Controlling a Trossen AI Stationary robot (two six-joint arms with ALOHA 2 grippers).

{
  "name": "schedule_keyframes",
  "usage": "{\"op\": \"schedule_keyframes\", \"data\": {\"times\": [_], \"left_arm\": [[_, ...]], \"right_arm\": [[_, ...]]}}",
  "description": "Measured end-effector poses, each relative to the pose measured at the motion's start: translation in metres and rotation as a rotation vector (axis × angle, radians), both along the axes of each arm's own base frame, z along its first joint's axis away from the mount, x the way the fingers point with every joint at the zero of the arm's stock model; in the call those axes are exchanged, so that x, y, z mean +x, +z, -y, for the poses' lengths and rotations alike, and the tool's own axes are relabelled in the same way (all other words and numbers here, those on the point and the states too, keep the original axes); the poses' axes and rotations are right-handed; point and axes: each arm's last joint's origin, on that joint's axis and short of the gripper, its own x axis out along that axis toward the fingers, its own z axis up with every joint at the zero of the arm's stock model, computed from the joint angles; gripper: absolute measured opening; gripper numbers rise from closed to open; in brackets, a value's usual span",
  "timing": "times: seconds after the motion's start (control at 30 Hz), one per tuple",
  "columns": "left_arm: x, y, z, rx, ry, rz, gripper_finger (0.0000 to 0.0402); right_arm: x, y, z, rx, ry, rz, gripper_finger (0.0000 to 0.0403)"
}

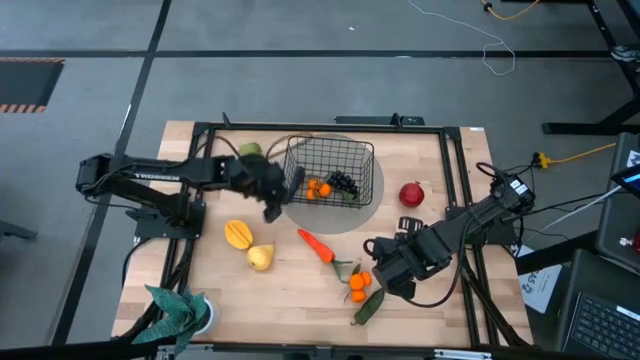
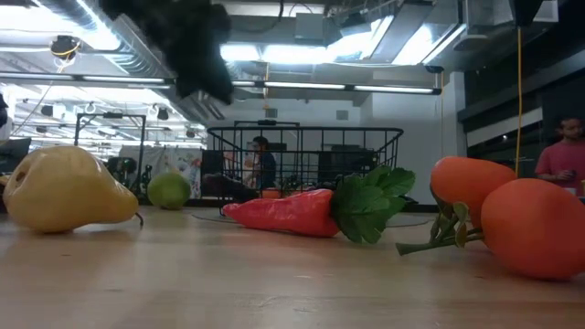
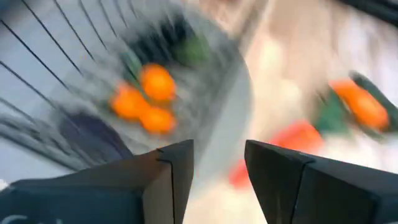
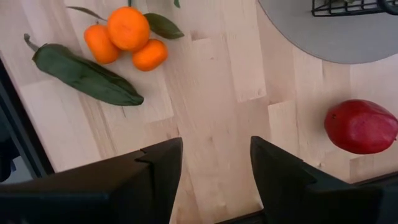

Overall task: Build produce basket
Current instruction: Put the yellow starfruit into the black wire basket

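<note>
Next, I will move my left gripper to the yellow fruit beside the yellow pear. It should close on the yellow fruit's middle rib (image 1: pixel 237 233).
The black wire basket (image 1: pixel 332 165) stands on a grey round mat (image 1: pixel 375 205) and holds small oranges (image 1: pixel 318 188) and dark grapes (image 1: pixel 345 183). My left gripper (image 1: pixel 276 208) hovers open and empty by the basket's near left corner; its wrist view (image 3: pixel 219 174) is blurred. My right gripper (image 1: pixel 380 252) is open and empty (image 4: pixel 216 168) above the bare table between the red fruit (image 4: pixel 360 126) and an orange cluster (image 4: pixel 127 37) beside the dark green vegetable (image 4: pixel 87 74). The carrot (image 1: pixel 316 245), yellow pear (image 1: pixel 261 257), another yellow fruit (image 1: pixel 238 234) and green pear (image 1: pixel 250 150) lie on the table.
A teal leafy plant (image 1: pixel 180 308) stands at the near left corner. A black frame (image 1: pixel 200 135) runs round the table's edges. People show in the room behind, in the low view (image 2: pixel 565 155). Bare wood lies between the carrot and the near edge.
</note>
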Motion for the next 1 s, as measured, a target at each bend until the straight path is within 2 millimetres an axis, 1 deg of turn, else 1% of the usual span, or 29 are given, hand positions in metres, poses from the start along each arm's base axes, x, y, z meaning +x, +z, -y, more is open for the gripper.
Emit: {"op": "schedule_keyframes", "data": {"times": [0.13,0.2,0.27,0.33,0.47,0.53,0.7,0.77,0.9,1.0], "left_arm": [[-0.003,-0.003,0.032,-0.228,-0.191,-0.05,0.0131],[-0.006,-0.004,0.049,-0.313,-0.299,-0.088,0.0131],[-0.011,-0.006,0.065,-0.359,-0.395,-0.145,0.0131],[-0.017,-0.009,0.08,-0.359,-0.453,-0.201,0.0131],[-0.027,-0.014,0.101,-0.283,-0.472,-0.268,0.0131],[-0.031,-0.016,0.107,-0.219,-0.488,-0.287,0.0131],[-0.047,-0.023,0.119,0.035,-0.667,-0.368,0.0131],[-0.054,-0.027,0.119,0.127,-0.662,-0.425,0.0131],[-0.061,-0.034,0.114,0.293,-0.566,-0.542,0.0131],[-0.064,-0.036,0.111,0.35,-0.541,-0.582,0.0131]], "right_arm": [[-0.002,0.0,-0.004,0.0,0.013,0.001,0.0178],[-0.003,0.0,-0.006,-0.005,0.02,0.004,0.0178],[-0.004,0.0,-0.007,-0.019,0.025,0.018,0.0178],[-0.004,0.0,-0.008,-0.024,0.029,0.029,0.0178],[-0.005,0.0,-0.011,-0.018,0.035,0.037,0.0178],[-0.004,0.0,-0.011,-0.016,0.035,0.041,0.0178],[-0.004,0.0,-0.011,-0.015,0.035,0.042,0.0178],[-0.004,0.0,-0.011,-0.015,0.035,0.042,0.0178],[-0.004,0.0,-0.011,-0.015,0.035,0.043,0.0178],[-0.004,0.0,-0.011,-0.025,0.035,0.05,0.0178]]}}
